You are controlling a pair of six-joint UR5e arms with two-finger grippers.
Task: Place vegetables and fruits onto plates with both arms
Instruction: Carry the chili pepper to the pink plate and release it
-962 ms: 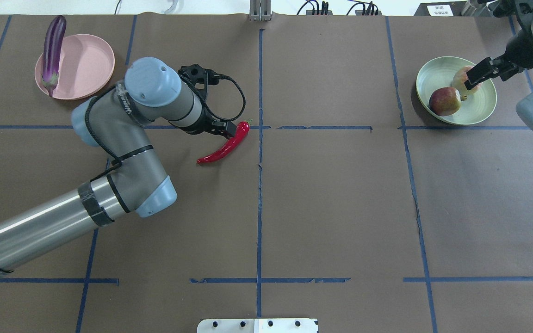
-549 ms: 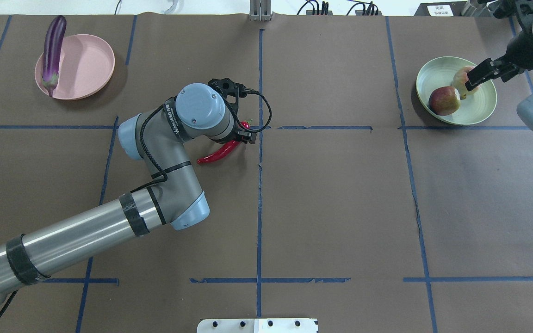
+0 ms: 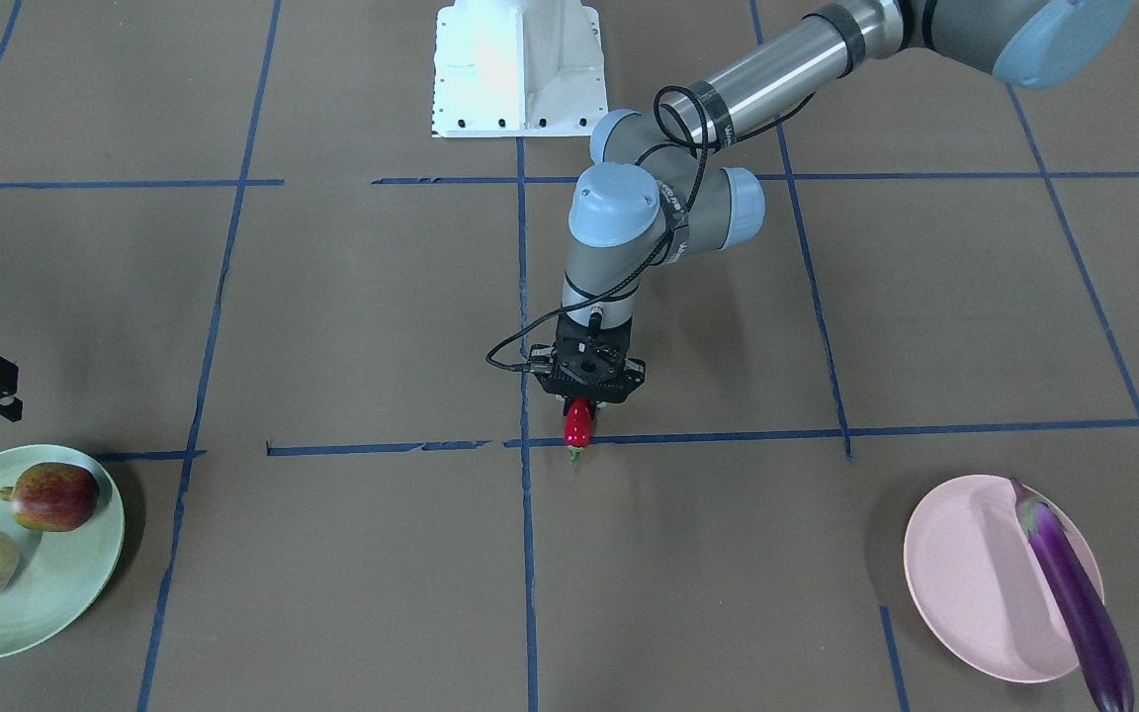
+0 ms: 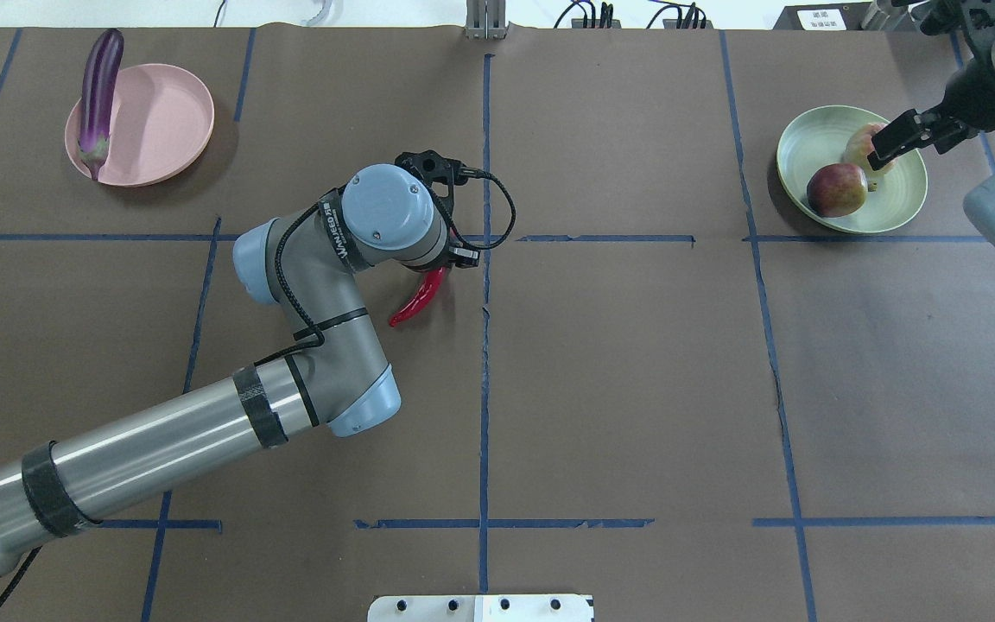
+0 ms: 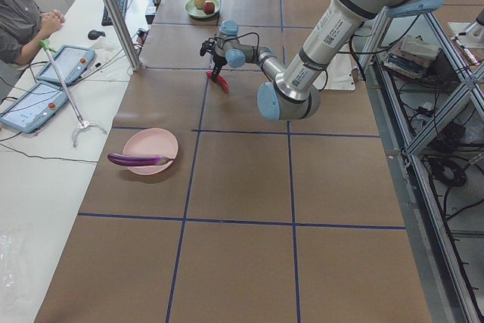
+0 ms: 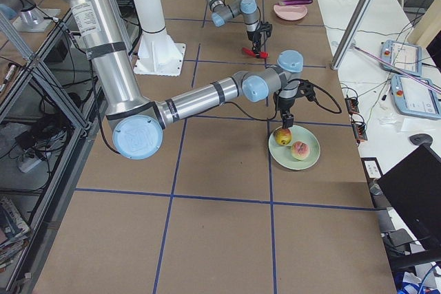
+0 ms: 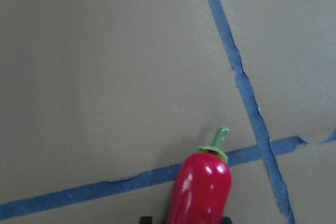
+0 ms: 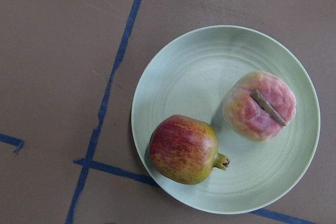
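Next, my left gripper will pick up the red chili pepper, now lying near the table's middle, and let go of it above the pink plate (image 3: 965, 548), next to the purple eggplant.
My left gripper (image 4: 450, 257) is around the red chili pepper (image 4: 415, 302) near the table's middle, not yet shut on it; the chili lies slanted on the table under it (image 3: 579, 423) and fills the bottom of the left wrist view (image 7: 202, 192). The purple eggplant (image 4: 98, 86) lies across the rim of the pink plate (image 4: 161, 121) at the far left. The peach (image 4: 860, 142) and the red-yellow fruit (image 4: 836, 190) lie on the green plate (image 4: 895, 203) at the far right, as the right wrist view shows (image 8: 194, 72). My right gripper (image 4: 890, 142) is open and empty above that plate.
The white base block (image 4: 480, 607) stands at the near edge. Blue tape lines (image 4: 484, 345) divide the brown table cover. An operators' desk with tablets (image 5: 45, 81) and a metal post (image 5: 113, 13) stand along the far side.
My left arm swung right over the chili and its gripper reached down around it. The chili still lies on the table, at a slant between the fingers. The right gripper stayed where it was.
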